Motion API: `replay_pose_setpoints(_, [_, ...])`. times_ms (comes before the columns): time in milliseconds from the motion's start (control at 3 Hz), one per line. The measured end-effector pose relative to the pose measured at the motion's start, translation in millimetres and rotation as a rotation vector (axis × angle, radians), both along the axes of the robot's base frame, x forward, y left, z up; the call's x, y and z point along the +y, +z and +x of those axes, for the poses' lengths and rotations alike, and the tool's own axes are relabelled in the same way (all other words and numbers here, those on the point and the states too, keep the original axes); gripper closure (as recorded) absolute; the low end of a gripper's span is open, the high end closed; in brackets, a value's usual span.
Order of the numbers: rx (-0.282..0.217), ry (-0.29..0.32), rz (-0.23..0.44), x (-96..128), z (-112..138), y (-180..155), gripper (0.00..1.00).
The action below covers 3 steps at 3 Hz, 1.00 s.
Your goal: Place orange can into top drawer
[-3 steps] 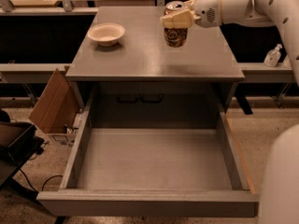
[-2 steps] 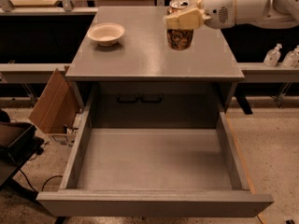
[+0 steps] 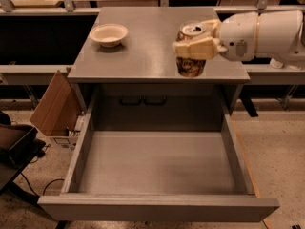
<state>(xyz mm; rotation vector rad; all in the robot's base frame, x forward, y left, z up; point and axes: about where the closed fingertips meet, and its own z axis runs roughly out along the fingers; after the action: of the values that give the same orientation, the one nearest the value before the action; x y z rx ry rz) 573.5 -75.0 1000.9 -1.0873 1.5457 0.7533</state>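
Next, I set the dark brown can on the middle of the open top drawer's grey bottom (image 3: 165,163).
The dark brown can (image 3: 191,65) is upright with its silver top (image 3: 192,30) showing, held above the right front part of the grey cabinet top. My gripper (image 3: 190,47) reaches in from the right on a white arm, and its cream fingers (image 3: 195,47) are shut around the can's middle. The top drawer (image 3: 157,162) stands pulled fully open below and in front of the can, its flat grey bottom bare. Its front panel (image 3: 157,209) is nearest the camera.
A cream bowl (image 3: 109,34) sits on the cabinet top (image 3: 143,51) at the back left. An open cardboard box (image 3: 56,106) leans on the floor left of the cabinet. A dark object (image 3: 14,144) is at the far left. Workbenches run along the back.
My gripper has carried the can forward, from the back right of the cabinet top toward its front edge above the open drawer.
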Motion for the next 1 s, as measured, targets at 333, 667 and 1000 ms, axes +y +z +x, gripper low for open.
replay_pose_setpoints(333, [0.074, 0.021, -0.02, 9, -13, -40, 1.0])
replay_pose_setpoints(667, [0.073, 0.023, -0.02, 10, -13, -39, 1.0])
replay_pose_setpoints(1000, [0.103, 0.032, -0.023, 16, -14, -65, 1.0])
